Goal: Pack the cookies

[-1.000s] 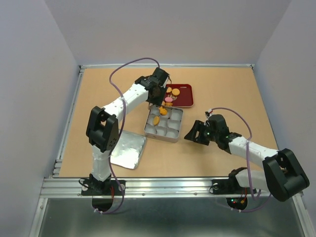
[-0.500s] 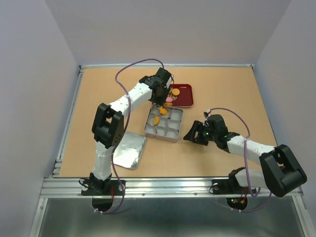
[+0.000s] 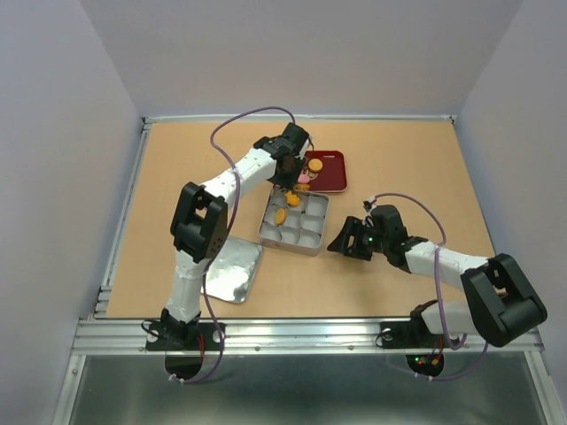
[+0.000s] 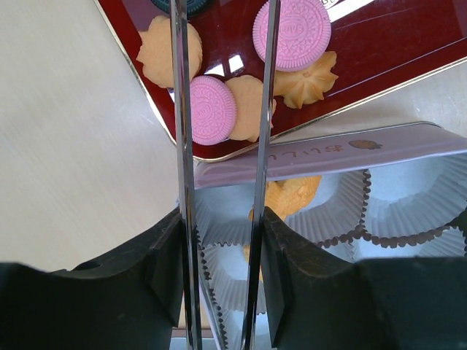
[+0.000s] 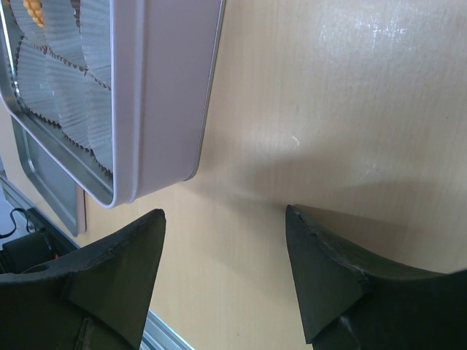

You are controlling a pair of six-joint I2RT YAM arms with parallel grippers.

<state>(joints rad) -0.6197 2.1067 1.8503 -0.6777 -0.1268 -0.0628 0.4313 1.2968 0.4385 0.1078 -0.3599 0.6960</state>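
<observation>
Next, my left gripper goes to the tin's middle cup (image 3: 317, 224) (image 4: 413, 248) along the tin's side facing my right gripper. It will leave an orange cookie there.
The cookies lie on a dark red tray (image 3: 330, 175): pink rounds (image 4: 292, 33) (image 4: 211, 109) and orange flower shapes (image 4: 310, 82). Two orange cookies (image 3: 280, 215) (image 4: 292, 193) sit in paper cups of the silver tin (image 3: 306, 232) (image 4: 343, 152). My left gripper (image 3: 291, 166) (image 4: 222, 9) hangs over the tray's near edge, and its thin metal fingers (image 4: 181, 109) stand apart on either side of a pink cookie without clamping it. Their tips run out of the wrist view. My right gripper (image 3: 342, 241) (image 5: 225, 211) is open and empty, low over the table beside the tin's right wall (image 5: 160, 95).
The tin's silver lid (image 3: 232, 271) lies flat on the table left of the tin, by the left arm's base. Grey walls close in the table on three sides, and a metal rail runs along the near edge.
The left arm's elbow has swung right and the gripper has edged over the tray's near edge. The right gripper has crept slightly left toward the tin.
</observation>
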